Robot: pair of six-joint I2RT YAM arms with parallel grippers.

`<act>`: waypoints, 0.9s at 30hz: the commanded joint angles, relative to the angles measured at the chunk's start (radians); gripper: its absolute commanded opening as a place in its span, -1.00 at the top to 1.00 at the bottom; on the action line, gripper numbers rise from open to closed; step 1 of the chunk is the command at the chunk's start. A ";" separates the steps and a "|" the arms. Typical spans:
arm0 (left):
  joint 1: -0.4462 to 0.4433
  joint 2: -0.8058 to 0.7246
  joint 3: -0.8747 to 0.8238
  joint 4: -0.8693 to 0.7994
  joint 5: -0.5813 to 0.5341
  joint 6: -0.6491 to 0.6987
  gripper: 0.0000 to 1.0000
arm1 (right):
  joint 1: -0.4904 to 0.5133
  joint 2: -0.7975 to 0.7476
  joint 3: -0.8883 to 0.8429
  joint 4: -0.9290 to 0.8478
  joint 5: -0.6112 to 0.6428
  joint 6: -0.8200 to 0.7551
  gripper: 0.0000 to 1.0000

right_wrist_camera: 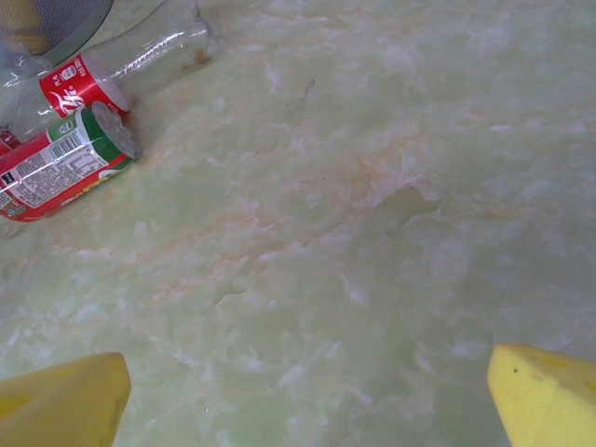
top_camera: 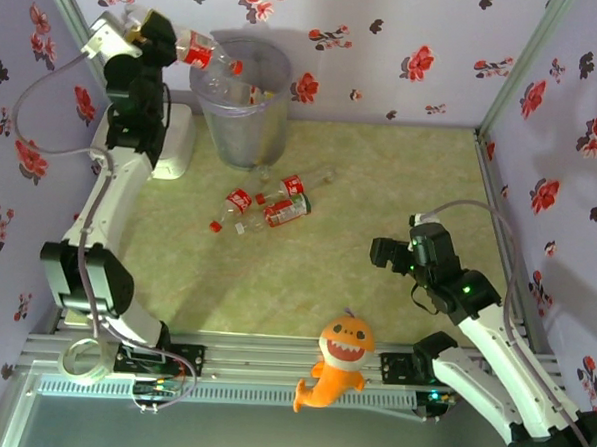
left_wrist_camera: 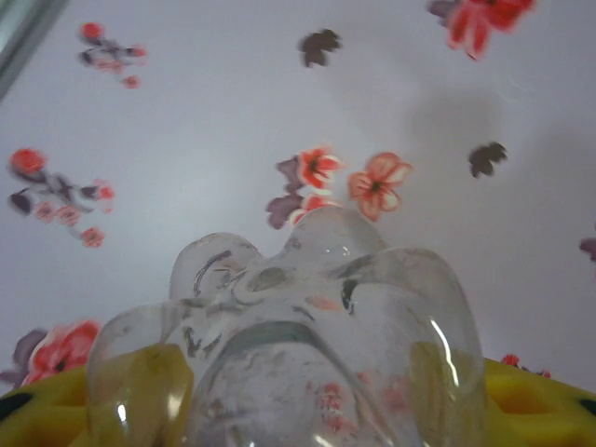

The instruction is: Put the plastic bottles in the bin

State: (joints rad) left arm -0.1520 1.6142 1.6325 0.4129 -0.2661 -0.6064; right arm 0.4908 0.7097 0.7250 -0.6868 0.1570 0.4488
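My left gripper is going to release the clear plastic bottle on top of the things in the translucent grey bin [top_camera: 249, 99].
My left gripper [top_camera: 171, 37] is raised at the back left, shut on a clear plastic bottle [top_camera: 199, 50] with a red label. The bottle slants over the rim of the translucent grey bin [top_camera: 246, 121]. In the left wrist view the bottle's lobed clear base [left_wrist_camera: 307, 307] fills the gap between my yellow fingers [left_wrist_camera: 140, 396]. Several more red-labelled and clear bottles [top_camera: 269, 204] lie on the table in front of the bin. Two of these bottles [right_wrist_camera: 84, 121] lie at the upper left of the right wrist view. My right gripper [top_camera: 384, 253] hovers open over bare table, and nothing sits between the right gripper [right_wrist_camera: 303, 400] fingers.
A flat white box [top_camera: 175, 142] stands left of the bin, by my left arm. An orange plush shark [top_camera: 339, 361] lies at the near edge between the arm bases. Flowered walls close in the back and both sides. The green table [top_camera: 401, 179] lies between the bottles and the right wall.
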 commanded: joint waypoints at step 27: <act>-0.258 0.499 0.428 -0.304 -0.095 0.732 0.38 | -0.006 -0.050 -0.017 -0.061 0.030 0.002 -0.99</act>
State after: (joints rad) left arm -0.4149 2.1017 2.0190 0.1905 -0.3412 0.1005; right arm 0.4908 0.6666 0.7208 -0.7395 0.1585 0.4534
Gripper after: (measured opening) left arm 0.575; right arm 0.992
